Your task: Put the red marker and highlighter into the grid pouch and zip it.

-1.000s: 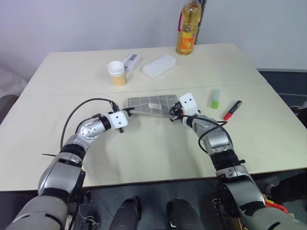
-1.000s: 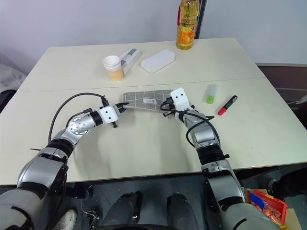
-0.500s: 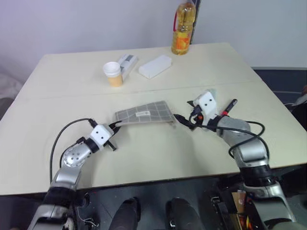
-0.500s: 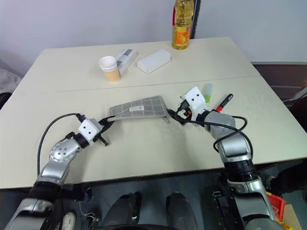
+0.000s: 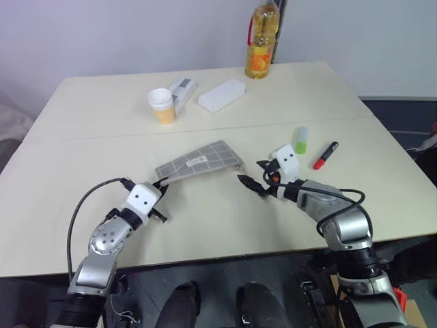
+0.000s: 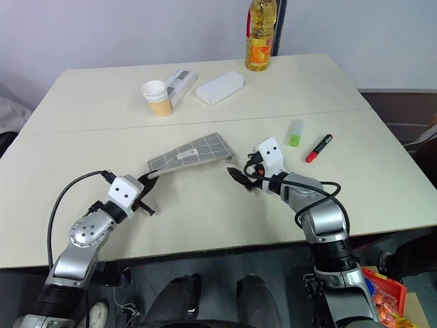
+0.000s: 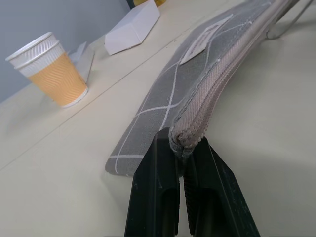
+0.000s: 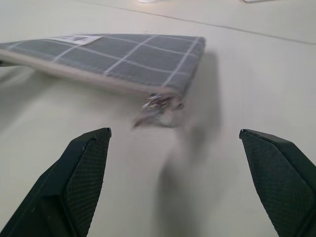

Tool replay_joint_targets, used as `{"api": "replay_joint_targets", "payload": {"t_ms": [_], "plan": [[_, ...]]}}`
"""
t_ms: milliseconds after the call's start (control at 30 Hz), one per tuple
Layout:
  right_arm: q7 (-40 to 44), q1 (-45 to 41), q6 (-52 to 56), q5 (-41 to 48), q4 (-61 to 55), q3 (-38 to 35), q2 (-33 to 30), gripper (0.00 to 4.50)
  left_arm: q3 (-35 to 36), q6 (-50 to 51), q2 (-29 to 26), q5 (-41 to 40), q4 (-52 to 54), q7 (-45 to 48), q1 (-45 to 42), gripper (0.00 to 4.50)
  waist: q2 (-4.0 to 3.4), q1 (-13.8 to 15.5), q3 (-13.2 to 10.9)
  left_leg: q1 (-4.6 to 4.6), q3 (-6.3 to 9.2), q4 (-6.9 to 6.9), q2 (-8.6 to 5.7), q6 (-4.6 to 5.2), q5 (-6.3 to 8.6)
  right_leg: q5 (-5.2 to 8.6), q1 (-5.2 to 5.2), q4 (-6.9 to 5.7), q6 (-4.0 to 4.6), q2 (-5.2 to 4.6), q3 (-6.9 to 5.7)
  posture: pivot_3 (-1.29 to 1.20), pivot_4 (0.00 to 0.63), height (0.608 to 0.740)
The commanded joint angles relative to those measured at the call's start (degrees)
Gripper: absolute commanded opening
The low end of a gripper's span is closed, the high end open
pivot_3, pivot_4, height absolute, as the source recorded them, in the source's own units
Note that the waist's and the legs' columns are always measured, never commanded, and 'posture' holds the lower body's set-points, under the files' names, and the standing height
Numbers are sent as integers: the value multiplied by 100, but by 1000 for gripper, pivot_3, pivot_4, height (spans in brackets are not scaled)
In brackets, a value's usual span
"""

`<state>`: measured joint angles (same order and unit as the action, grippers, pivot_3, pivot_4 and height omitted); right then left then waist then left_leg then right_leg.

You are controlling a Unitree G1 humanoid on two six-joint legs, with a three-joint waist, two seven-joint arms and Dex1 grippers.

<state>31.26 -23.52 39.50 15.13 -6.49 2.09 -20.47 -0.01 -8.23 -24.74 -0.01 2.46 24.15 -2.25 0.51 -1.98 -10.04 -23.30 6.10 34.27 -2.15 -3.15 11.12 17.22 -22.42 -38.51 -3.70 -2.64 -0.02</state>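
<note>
Next, I move in, pinch the zipper pull that hangs beyond the fingers of my right gripper, and pull it partway toward the pouch corner in my left gripper (image 5: 165,179).
The grid pouch (image 5: 201,159) lies slanted in the middle of the table, grey with white lines and a small white label. My left gripper (image 5: 162,183) is shut on the pouch's near-left corner, pinching the zipper edge (image 7: 217,74) between its fingers (image 7: 158,197). My right gripper (image 5: 249,181) stands open just off the pouch's right end, apart from it, with the metal zipper pull (image 8: 158,106) ahead of its wide-spread fingertips (image 8: 94,143). The light-green highlighter (image 5: 302,140) and the red marker (image 5: 326,155) lie on the table to the right, beyond the right arm.
A paper cup (image 5: 164,105), a small grey-and-white box (image 5: 183,89) and a white box (image 5: 222,94) stand at the back of the table. A bottle of yellow oil (image 5: 260,39) is at the far edge. The table's near edge (image 5: 218,256) runs under both arms.
My right gripper has opened, let go of the pouch's right end and drawn back. My left gripper has pulled the pouch nearer and to the left.
</note>
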Motion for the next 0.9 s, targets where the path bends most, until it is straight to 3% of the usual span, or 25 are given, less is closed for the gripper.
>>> {"api": "replay_joint_targets", "payload": {"t_ms": [33,133,267,300,667,767,900], "plan": [[-124,-179,-52,11,8,24,149,3788,21,-83,16,34,65,-34,-68,0,0,1,0,0,1,0,0,0,0,0,0,0,0,0,0,0,150,740],[-174,-238,-57,24,59,47,273,2480,-3,-24,32,51,94,-34,-136,0,0,-2,0,0,0,0,0,0,0,0,0,0,0,0,0,0,150,740],[-168,-270,-62,48,27,117,382,320,-20,62,59,66,164,-28,-210,0,0,-2,0,0,0,0,0,0,0,0,-1,0,0,1,-1,0,150,740],[-168,-274,-79,38,14,137,398,51,-24,83,68,69,185,-29,-225,0,0,0,0,-1,0,0,0,0,0,0,-1,0,0,1,-1,0,150,740],[-14,-274,-54,54,-120,289,330,51,-78,289,150,114,352,-68,-345,0,0,26,0,-1,0,0,0,0,0,0,-1,2,0,0,-1,0,150,740],[-95,-273,-69,-72,-100,296,260,797,-75,333,160,115,401,-87,-358,0,0,42,0,-1,0,0,0,0,0,0,-1,2,0,0,-1,0,150,740],[-227,-260,-128,-198,-8,268,197,2840,-61,376,154,113,451,-96,-350,0,0,93,0,-1,-1,0,0,0,0,0,-2,3,0,0,0,0,150,740]]}}
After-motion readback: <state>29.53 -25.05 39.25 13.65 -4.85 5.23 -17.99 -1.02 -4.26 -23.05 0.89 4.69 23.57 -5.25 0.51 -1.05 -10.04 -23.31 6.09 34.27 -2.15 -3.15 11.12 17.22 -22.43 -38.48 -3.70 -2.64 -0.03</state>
